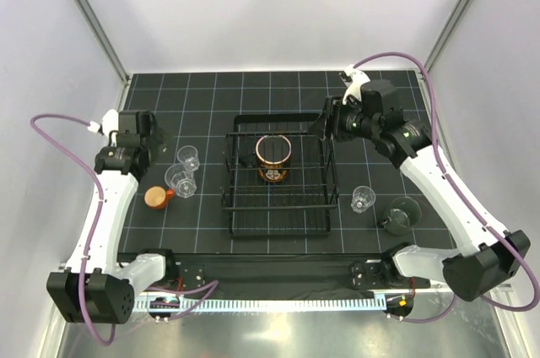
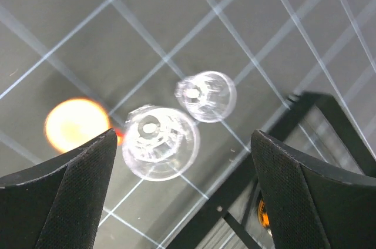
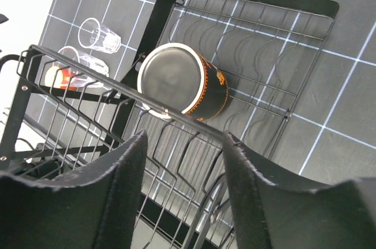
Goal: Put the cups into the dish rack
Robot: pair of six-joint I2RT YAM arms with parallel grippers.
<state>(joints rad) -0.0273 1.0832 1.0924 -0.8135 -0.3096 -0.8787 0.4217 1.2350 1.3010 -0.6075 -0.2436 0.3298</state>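
My left gripper goes to the small orange cup next and grabs the far side of its rim (image 1: 154, 188) (image 2: 97, 105).
The black wire dish rack (image 1: 239, 206) stands mid-table. The dark patterned mug (image 1: 273, 158) stands in its far half, also in the right wrist view (image 3: 182, 87). Two clear cups (image 1: 187, 156) (image 1: 180, 179) and the small orange cup (image 1: 156, 197) stand left of the rack. A third clear cup (image 1: 363, 199) and the grey-green cup (image 1: 402, 214), which stands upright, are to the rack's right. My left gripper (image 1: 148, 140) is open and empty above the two clear cups (image 2: 160, 142) (image 2: 205, 96). My right gripper (image 1: 325, 126) is open and empty over the rack's far right corner.
The black grid mat (image 1: 211, 88) covers the table, with white walls behind and at both sides. In the right wrist view the rack's top rail (image 3: 117, 81) crosses just beyond my fingers. The orange cup (image 2: 73, 124) sits beside my left finger in the left wrist view.
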